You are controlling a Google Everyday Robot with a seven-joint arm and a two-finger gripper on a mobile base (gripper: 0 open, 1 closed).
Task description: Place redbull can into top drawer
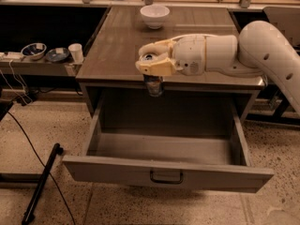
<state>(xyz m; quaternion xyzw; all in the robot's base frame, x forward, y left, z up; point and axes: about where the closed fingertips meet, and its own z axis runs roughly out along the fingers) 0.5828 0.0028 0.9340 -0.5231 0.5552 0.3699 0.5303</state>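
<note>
My gripper should put the redbull can, now held in the air above the open top drawer's back, down on the middle of the top drawer's bottom (166, 132), toward its back.
The redbull can (153, 84) hangs upright in my gripper (153, 65), its silver top showing between the cream fingers (155, 68) and its lower body below them. I hold it in the air just past the table's front edge, above the back of the open top drawer (164, 146). The drawer is pulled far out, grey, with a dark bail handle (166, 176) at the centre of its front panel. Its inside shows no objects. My white arm (262, 48) reaches in from the right.
A white bowl (154, 16) stands at the back of the brown tabletop (117, 46). A side shelf at left carries two bowls (33, 50) and a small white cup (75, 52). A black pole and cables (40, 182) lie on the speckled floor at left.
</note>
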